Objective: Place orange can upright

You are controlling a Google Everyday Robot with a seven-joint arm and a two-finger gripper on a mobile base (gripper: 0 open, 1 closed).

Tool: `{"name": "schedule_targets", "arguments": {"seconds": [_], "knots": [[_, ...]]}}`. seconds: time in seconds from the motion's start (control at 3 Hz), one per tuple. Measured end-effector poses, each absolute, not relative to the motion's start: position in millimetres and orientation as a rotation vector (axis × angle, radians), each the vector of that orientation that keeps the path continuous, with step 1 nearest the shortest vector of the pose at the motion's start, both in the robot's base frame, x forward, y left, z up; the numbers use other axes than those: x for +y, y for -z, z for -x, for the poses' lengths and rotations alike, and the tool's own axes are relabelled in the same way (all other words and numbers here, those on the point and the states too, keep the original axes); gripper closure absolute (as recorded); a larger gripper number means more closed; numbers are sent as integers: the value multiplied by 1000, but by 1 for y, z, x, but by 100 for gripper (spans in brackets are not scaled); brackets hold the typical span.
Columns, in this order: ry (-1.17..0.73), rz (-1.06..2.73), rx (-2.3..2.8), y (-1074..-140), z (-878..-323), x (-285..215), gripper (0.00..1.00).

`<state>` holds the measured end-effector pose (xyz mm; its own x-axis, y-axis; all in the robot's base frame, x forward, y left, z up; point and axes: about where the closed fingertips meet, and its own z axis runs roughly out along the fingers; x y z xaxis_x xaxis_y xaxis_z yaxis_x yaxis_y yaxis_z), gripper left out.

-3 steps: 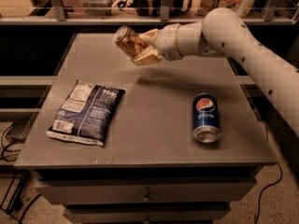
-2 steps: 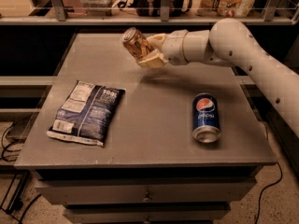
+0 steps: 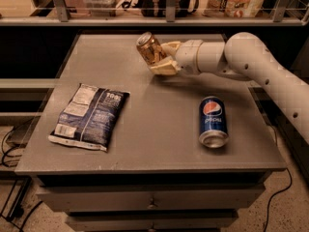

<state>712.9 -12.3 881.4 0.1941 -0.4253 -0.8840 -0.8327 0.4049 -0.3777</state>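
Note:
My gripper should put the orange can down. It will go upright on the far middle of the grey table [image 3: 164, 71].
The orange can [image 3: 149, 50] is golden-orange with pale mottling and a silver top. It is held tilted, its top leaning to the upper left, just above the far middle of the grey table [image 3: 159, 134]. My gripper [image 3: 161, 57] reaches in from the right on a white arm and is shut on the can, with one tan finger behind it and one below it.
A blue Pepsi can [image 3: 213, 121] lies on its side at the right of the table. A dark blue chip bag [image 3: 91, 115] lies flat at the left. A shelf rail with clutter runs behind the table's far edge. Drawers sit below the front edge.
My gripper has moved to the right and slightly down with the orange can, and the can stands a little closer to upright than before.

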Motion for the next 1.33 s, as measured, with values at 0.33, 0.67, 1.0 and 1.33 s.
{"name": "schedule_targets", "arguments": {"seconds": [0.33,0.67,1.0,1.33], "knots": [[-427,1172,1438,-876,-713,-19,100],[-431,1145,1450,-870,-714,-25,100],[-432,1125,1463,-863,-713,-29,100],[-434,1101,1478,-860,-711,-34,82]]}}
